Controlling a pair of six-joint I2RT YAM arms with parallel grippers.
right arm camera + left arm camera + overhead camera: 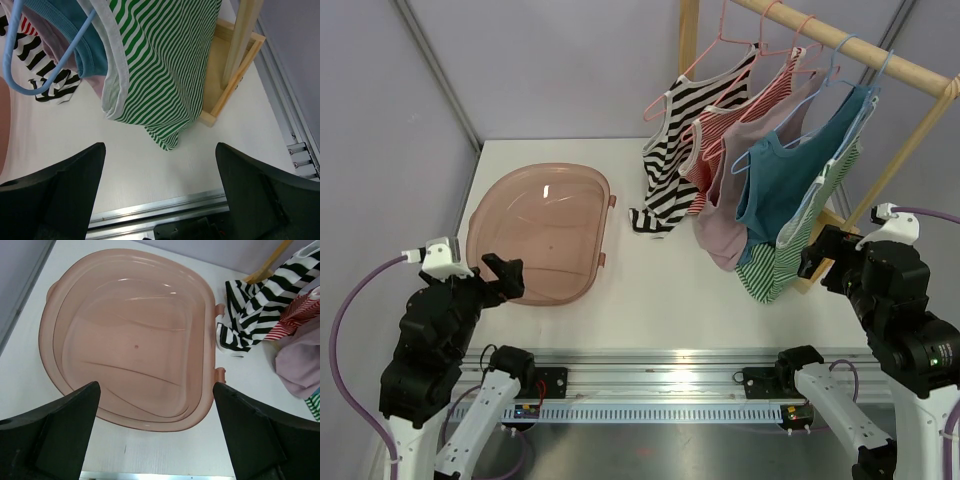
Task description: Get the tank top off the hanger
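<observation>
My right gripper will grip the front light blue hanger's arm (863, 114), just below its hook, where the green striped tank top hangs.
Several tank tops hang on hangers from a wooden rod (860, 45) at the back right. Nearest the front is a green striped tank top (775, 270), and a teal one (790, 180) hangs just behind it on a light blue hanger (865, 95). In the right wrist view the green striped top (165, 65) drapes down to the table beside the blue hanger (30, 85). My right gripper (820, 255) stands open just right of the green top's hem, holding nothing. My left gripper (505, 275) is open at the near left, far from the clothes.
A pink plastic basin (540, 235) lies on the white table under the left gripper (155, 387). A black-and-white striped top (250, 315) trails onto the table. The rack's wooden base (235, 85) sits just behind and below the right gripper (160, 147). A metal rail runs along the near edge.
</observation>
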